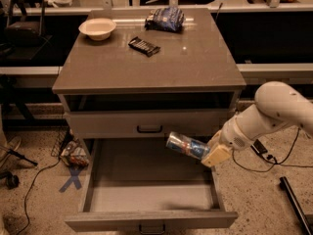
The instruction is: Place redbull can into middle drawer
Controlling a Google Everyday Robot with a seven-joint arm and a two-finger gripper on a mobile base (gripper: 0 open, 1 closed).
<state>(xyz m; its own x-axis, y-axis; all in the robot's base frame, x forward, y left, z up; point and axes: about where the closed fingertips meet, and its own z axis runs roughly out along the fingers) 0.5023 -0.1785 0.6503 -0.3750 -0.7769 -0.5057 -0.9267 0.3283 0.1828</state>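
Next, my gripper releases the redbull can on the middle of the open drawer's grey bottom (154,172).
The redbull can (185,146), blue and silver, lies sideways in my gripper (208,153), its free end pointing left. The gripper is shut on the can's right end and holds it over the right part of the pulled-out drawer (151,219), a little above its grey floor. The white arm reaches in from the right. The drawer is fully open, grey wood-look, with a dark handle on its front. Above it a closed drawer (149,123) with a bar handle sits under the cabinet top.
On the cabinet top (195,62) stand a white bowl (98,28), a flat black packet (144,46) and a dark blue snack bag (165,18). Cables and a blue X mark (72,179) lie on the floor to the left; more cables lie to the right.
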